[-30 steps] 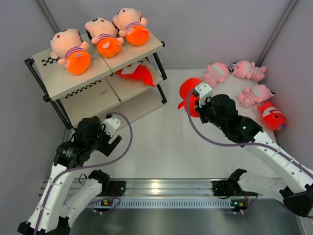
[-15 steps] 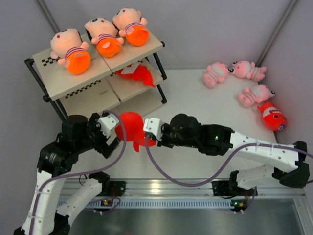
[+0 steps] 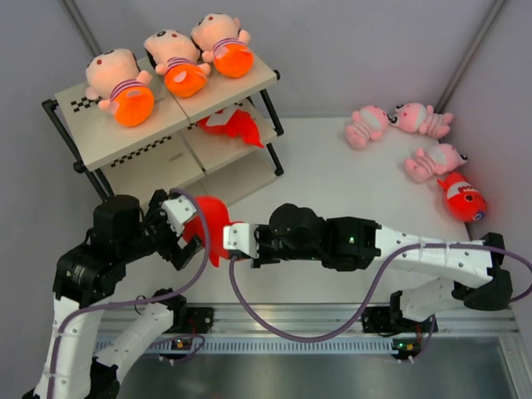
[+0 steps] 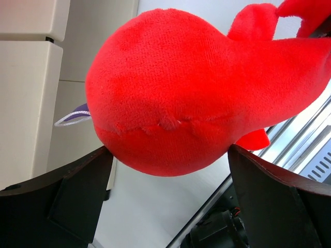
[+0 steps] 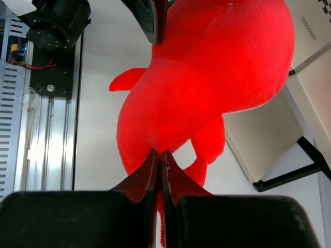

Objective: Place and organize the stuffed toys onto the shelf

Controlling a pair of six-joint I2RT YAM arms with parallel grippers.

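Note:
My left gripper needs to hold the head of the red fish, whose back is toward my right gripper, while my right gripper takes the tail (image 5: 197,171) from the belly's side.
A red fish plush (image 3: 213,223) hangs above the table's near left. My right gripper (image 3: 228,242) is shut on its tail end (image 5: 150,139). My left gripper (image 3: 188,231) is open, its fingers (image 4: 88,181) on either side of the fish's round body (image 4: 207,93). A second red fish (image 3: 231,125) lies on the middle tier of the shelf (image 3: 108,145). A third fish (image 3: 462,198) and three pink striped dolls (image 3: 366,125) (image 3: 422,119) (image 3: 434,161) lie on the table at the far right.
Three larger peach dolls with orange bottoms (image 3: 125,87) (image 3: 179,66) (image 3: 223,46) fill the shelf's top tier. The shelf's black frame leg (image 3: 270,133) stands near the table's middle. A metal rail (image 3: 283,320) runs along the near edge. Grey walls enclose the table.
My right arm has swung left with the red fish, from the table's middle right over to my left gripper. My left gripper's fingers now stand around the fish.

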